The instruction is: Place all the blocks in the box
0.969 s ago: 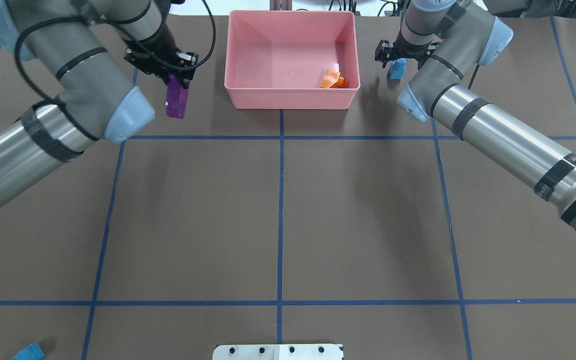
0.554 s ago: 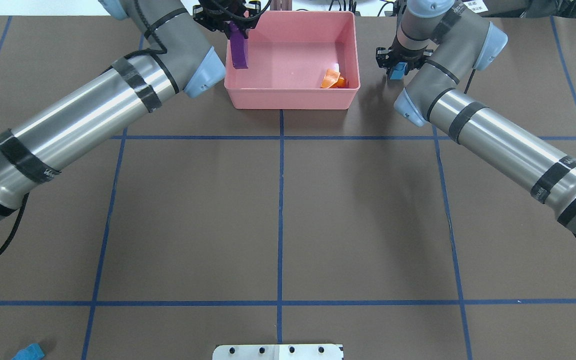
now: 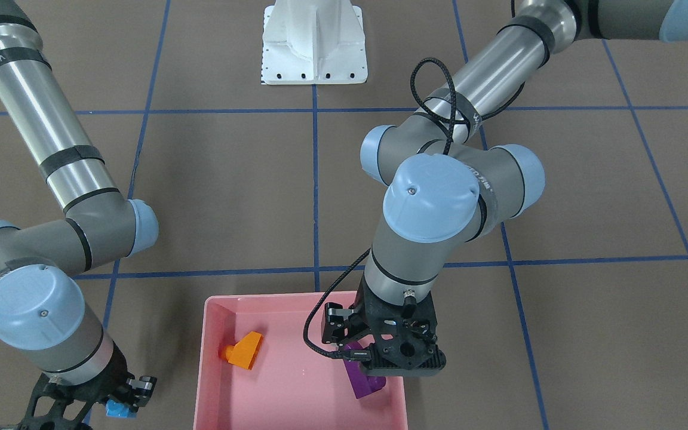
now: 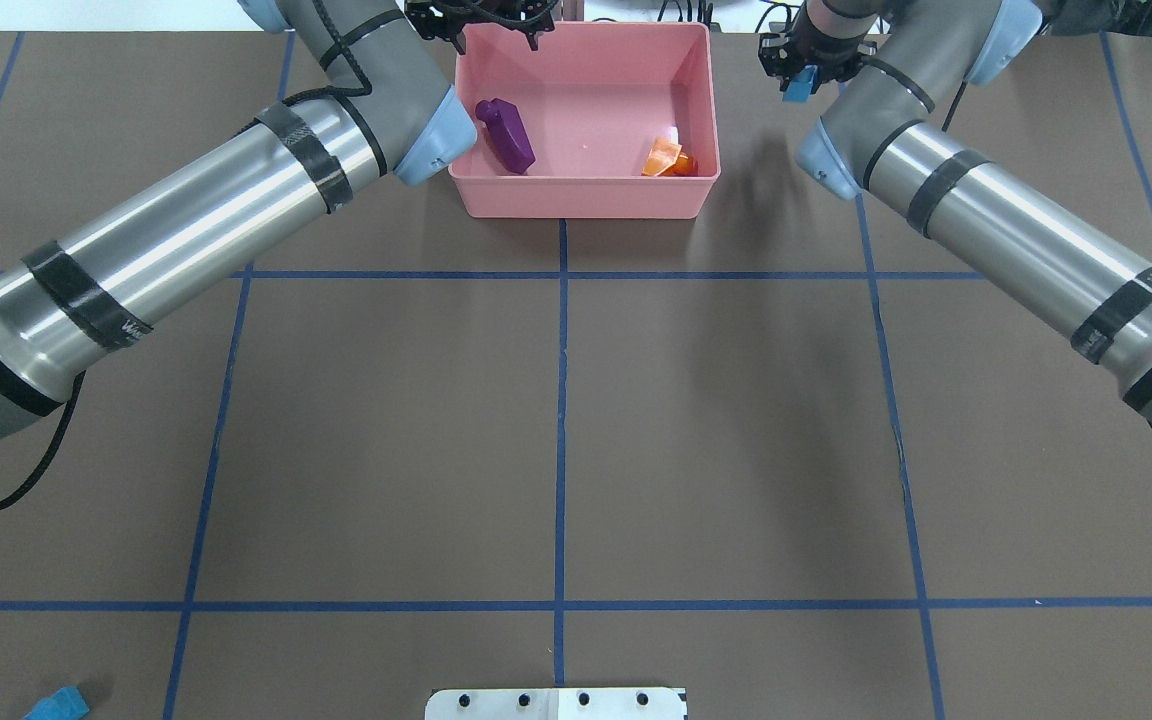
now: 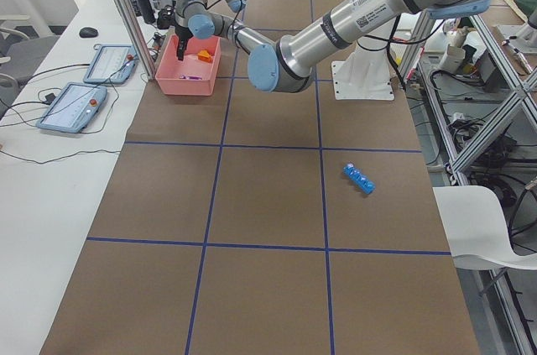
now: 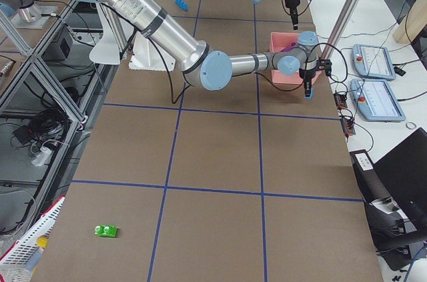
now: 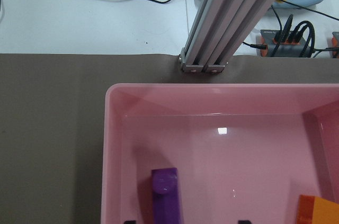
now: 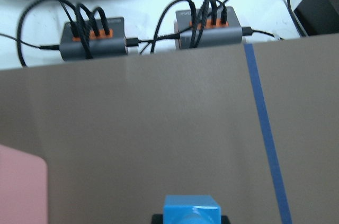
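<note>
The robot's right gripper will release the small blue block, now held above the table, inside the pink box [image 3: 278, 352], beside the orange block.
The pink box [image 4: 581, 195] stands at the far middle of the table. The orange block [image 4: 664, 158] lies in its near right corner. The purple block [image 4: 506, 133] lies loose on the box floor at the left, also seen in the left wrist view [image 7: 167, 195]. My left gripper [image 4: 481, 15] hangs open over the box's far left part, its fingers wide of the purple block. My right gripper [image 4: 798, 72] is shut on the small blue block [image 8: 192, 209], held above the table right of the box.
The long blue block [image 5: 359, 178] lies near the front left of the table [image 4: 56, 703]. The green block [image 6: 106, 231] lies far out on the right side. The white robot base [image 3: 314, 42] stands at the near edge. An aluminium post [image 7: 238, 17] stands behind the box.
My left gripper carried the purple block from left of the box to over it and opened; the block now lies in the box. My right gripper moved farther back with the small blue block.
</note>
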`<action>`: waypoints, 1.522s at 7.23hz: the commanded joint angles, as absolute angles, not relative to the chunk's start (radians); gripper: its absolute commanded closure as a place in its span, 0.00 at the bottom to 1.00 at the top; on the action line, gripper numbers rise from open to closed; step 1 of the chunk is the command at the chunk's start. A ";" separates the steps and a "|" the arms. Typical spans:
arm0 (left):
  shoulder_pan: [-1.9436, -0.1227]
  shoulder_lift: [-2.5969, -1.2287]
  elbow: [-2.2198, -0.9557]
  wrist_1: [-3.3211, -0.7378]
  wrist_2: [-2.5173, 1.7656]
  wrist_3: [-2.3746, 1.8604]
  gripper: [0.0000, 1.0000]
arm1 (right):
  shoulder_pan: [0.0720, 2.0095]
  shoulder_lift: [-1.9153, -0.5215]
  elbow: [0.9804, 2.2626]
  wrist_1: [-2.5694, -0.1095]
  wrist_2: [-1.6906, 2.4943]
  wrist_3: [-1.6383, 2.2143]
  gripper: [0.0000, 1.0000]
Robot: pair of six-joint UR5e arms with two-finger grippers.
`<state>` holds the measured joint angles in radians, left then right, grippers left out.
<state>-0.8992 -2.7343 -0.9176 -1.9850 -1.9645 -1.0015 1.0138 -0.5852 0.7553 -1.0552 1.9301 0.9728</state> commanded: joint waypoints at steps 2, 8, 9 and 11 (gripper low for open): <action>-0.916 -2.645 -1.197 -1.699 -2.037 -0.950 0.00 | 0.993 -0.430 0.801 -1.166 1.927 1.235 1.00; -0.772 -1.673 -2.096 -1.542 -2.063 -0.623 0.00 | 0.816 -0.429 0.798 -1.158 1.879 1.276 1.00; -0.697 -1.523 -2.167 -1.546 -2.040 -0.571 0.00 | 0.816 -0.426 0.798 -1.158 1.882 1.276 0.70; -0.538 -1.326 -2.259 -1.552 -1.973 -0.543 0.00 | 0.845 -0.426 0.830 -1.163 1.922 1.263 0.00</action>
